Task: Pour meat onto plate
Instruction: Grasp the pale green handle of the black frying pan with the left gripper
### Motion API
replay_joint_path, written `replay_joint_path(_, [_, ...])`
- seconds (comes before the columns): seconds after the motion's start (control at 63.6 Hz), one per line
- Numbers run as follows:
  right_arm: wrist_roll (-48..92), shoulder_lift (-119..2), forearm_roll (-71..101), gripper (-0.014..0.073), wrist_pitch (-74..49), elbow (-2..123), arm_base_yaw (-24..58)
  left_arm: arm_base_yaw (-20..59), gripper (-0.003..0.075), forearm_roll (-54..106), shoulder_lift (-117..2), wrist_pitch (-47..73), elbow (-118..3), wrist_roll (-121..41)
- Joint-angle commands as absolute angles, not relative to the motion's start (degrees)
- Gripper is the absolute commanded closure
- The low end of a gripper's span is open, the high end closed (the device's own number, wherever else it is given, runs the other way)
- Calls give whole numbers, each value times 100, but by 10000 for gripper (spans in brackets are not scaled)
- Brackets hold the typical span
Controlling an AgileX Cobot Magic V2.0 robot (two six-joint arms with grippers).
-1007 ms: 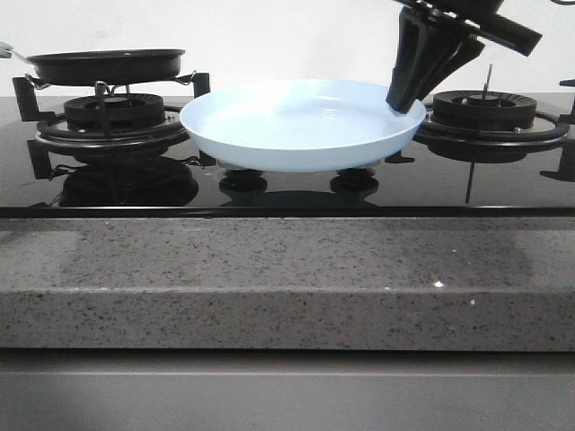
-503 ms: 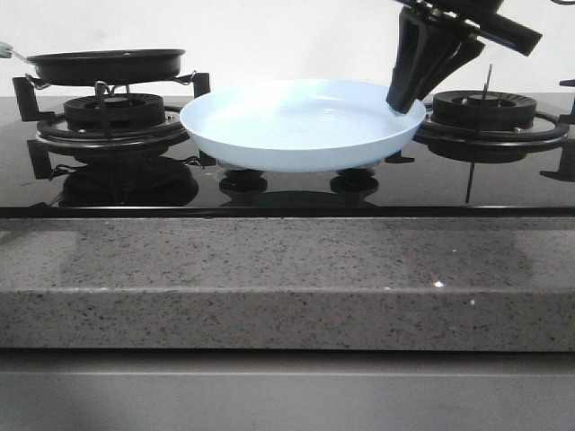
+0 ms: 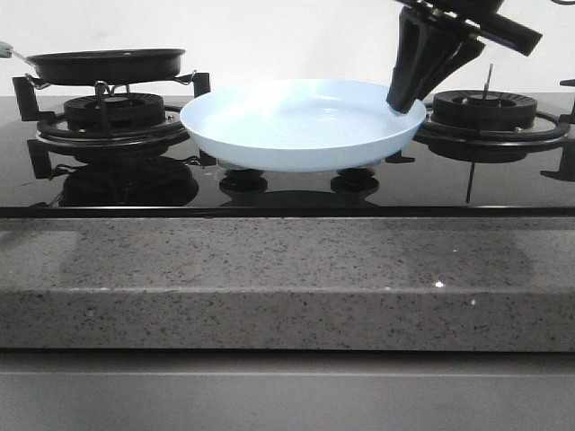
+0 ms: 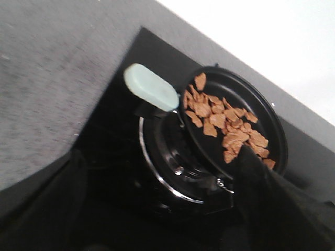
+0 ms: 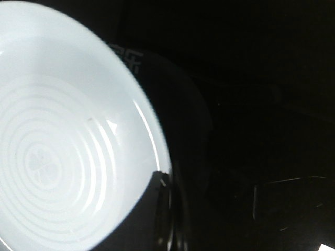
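The robot's left gripper will next close on the pale-green handle (image 3: pixel 4 50) (image 4: pixel 150 87) of the black frying pan, because the pan has to be lifted to pour out the meat.
The pale-blue plate (image 3: pixel 301 126) is held up over the middle of the hob, and its ringed inside (image 5: pixel 63 146) is bare. My right gripper (image 3: pixel 406 103) is shut on the plate's right rim, with one finger (image 5: pixel 149 214) lying over the inner edge. The meat (image 4: pixel 225 125), a loose heap of brown chunks, lies in the black frying pan (image 3: pixel 106 65) on the left burner. In the left wrist view my left gripper (image 4: pixel 157 219) hangs open over that burner. Its dark fingers (image 4: pixel 277 204) stand wide apart, near the pan, its pale-green handle (image 4: pixel 151 87) well beyond them. It holds nothing and is out of the front view.
Black burner grates stand at left (image 3: pixel 112 121) and right (image 3: pixel 490 112) on the glossy black hob. Two knobs (image 3: pixel 243 180) sit under the plate's front. A speckled grey stone counter edge (image 3: pixel 287 278) runs along the front.
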State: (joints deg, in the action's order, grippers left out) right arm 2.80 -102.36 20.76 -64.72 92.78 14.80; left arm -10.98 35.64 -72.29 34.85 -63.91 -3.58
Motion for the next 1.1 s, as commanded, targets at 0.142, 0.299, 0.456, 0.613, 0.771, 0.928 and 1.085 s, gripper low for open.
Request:
replay_joint_path(0.142, [339, -9892, 2255, 652, -6348, 9413, 1475, -1103, 154, 4115, -8328, 3701, -7553, -579])
replay_joint_path(0.299, [339, -9892, 2255, 652, -6348, 9413, 1475, -1103, 154, 4331, -8837, 3795, -7892, -579])
replay_joint_path(0.456, [339, -9892, 2255, 652, -6348, 9413, 1475, -1115, 154, 4509, -9102, 3771, -7960, -579])
replay_joint_path(0.613, [339, -9892, 2255, 652, -6355, 9413, 1475, -1261, 154, 4988, -9302, 3757, -7960, -686])
replay_joint_path(0.771, [339, -9892, 2255, 652, -6355, 9413, 1475, -1375, 154, 5754, -9382, 3761, -7960, -1179])
replay_joint_path(0.928, [339, -9892, 2255, 652, -6355, 9413, 1475, -1375, 154, 5960, -9483, 3692, -7960, -1204])
replay_joint_path(1.085, [339, -9892, 2255, 652, -6355, 9413, 1475, -1375, 154, 6321, -9679, 3788, -7960, -1395])
